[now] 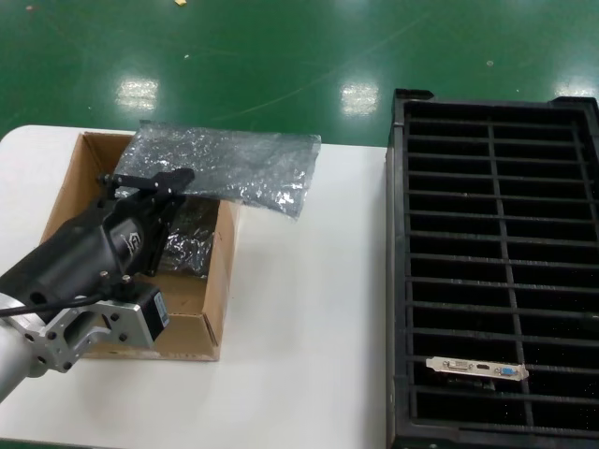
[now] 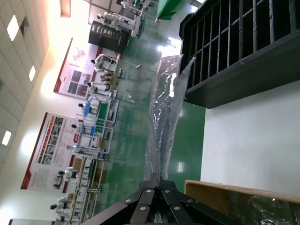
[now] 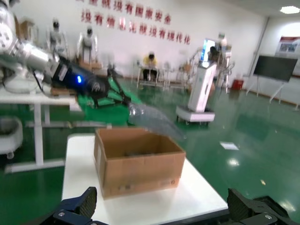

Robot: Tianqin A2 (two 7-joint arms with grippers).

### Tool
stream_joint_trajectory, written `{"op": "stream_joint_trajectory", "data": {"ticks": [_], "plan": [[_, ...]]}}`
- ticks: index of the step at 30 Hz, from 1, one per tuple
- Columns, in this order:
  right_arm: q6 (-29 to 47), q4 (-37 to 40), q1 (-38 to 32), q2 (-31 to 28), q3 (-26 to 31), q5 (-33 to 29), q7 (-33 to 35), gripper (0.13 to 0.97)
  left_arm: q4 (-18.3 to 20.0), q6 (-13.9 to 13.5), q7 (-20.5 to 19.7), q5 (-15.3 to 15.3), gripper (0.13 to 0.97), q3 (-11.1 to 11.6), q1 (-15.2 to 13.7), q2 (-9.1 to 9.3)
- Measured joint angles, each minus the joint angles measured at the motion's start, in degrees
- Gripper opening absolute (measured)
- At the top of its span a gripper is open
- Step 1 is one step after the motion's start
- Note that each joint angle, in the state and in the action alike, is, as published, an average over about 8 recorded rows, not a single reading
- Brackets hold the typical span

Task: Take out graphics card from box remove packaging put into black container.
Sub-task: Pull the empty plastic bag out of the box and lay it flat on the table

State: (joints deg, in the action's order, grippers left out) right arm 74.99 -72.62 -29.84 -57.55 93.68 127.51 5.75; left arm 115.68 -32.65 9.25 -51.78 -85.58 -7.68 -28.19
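Note:
Next, my left gripper lets go of the packaging onto the bare white table point(image 1: 324, 286), in the spot between the box and the black container.
My left gripper point(image 1: 154, 180) is shut on one edge of the packaging point(image 1: 234, 164), a crinkly grey-blue bag held flat over the far rim of the box point(image 1: 211, 299). In the left wrist view the bag point(image 2: 164, 122) runs straight out from the closed jaws point(image 2: 159, 180). The graphics card point(image 1: 477, 368) stands in a near slot of the black container point(image 1: 491, 262), its silver bracket and blue connector showing. My right gripper point(image 3: 161, 206) is open and empty, outside the head view, facing the box point(image 3: 138, 161) from across the table.
More dark crinkly packaging point(image 1: 187, 238) lies inside the box. The white table point(image 1: 309, 327) has bare surface between box and container. The container's wall point(image 2: 234, 51) shows beyond the bag. Green floor lies past the table's far edge.

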Motion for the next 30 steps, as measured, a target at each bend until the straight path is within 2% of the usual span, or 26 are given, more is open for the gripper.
{"op": "stream_joint_trajectory", "data": {"ticks": [5, 10, 13, 15, 17, 20, 23, 25, 27, 30], "plan": [[8.51, 9.39, -2.32, 1.2, 0.34, 5.85, 3.15, 0.961, 0.0, 0.0, 0.0, 0.0, 0.14, 0.0, 0.0, 0.0], [12.85, 15.67, -4.99, -0.91, 7.62, 15.35, 7.77, 0.966, 0.0, 0.0, 0.0, 0.0, 0.14, 0.0, 0.0, 0.0], [13.65, 17.08, -5.88, -2.08, 10.88, 18.67, 9.83, 0.966, 0.01, -0.04, -0.05, 0.0, 0.14, 0.01, -0.01, 0.02], [13.81, 17.38, -6.11, -2.4, 11.77, 19.44, 10.43, 0.966, 0.22, -0.85, -1.17, -0.17, 0.14, 0.21, -0.24, 0.36], [13.84, 17.45, -6.17, -2.48, 11.99, 19.62, 10.58, 0.966, 0.61, -3.03, -3.81, -0.86, 0.14, 0.86, -0.9, 1.42], [13.84, 17.46, -6.18, -2.49, 12.02, 19.65, 10.6, 0.966, 1.26, -8.84, -10.35, -3.23, 0.14, 2.97, -2.83, 4.62], [13.84, 17.45, -6.18, -2.49, 12.02, 19.65, 10.59, 0.966, 1.19, -16.82, -18.7, -6.14, 0.14, 6.26, -5.73, 9.66], [13.84, 17.46, -6.18, -2.49, 12.02, 19.65, 10.59, 0.966, 0.29, -22.13, -24.03, -6.82, 0.14, 8.72, -7.9, 13.46], [13.84, 17.46, -6.18, -2.49, 12.02, 19.65, 10.59, 0.966, -1.4, -27.31, -29.28, -5.76, 0.14, 11.2, -10.17, 17.26], [13.84, 17.46, -6.18, -2.49, 12.02, 19.65, 10.59, 0.966, -5.46, -33.74, -36.95, -1.29, 0.14, 14.31, -13.34, 21.99]]}}
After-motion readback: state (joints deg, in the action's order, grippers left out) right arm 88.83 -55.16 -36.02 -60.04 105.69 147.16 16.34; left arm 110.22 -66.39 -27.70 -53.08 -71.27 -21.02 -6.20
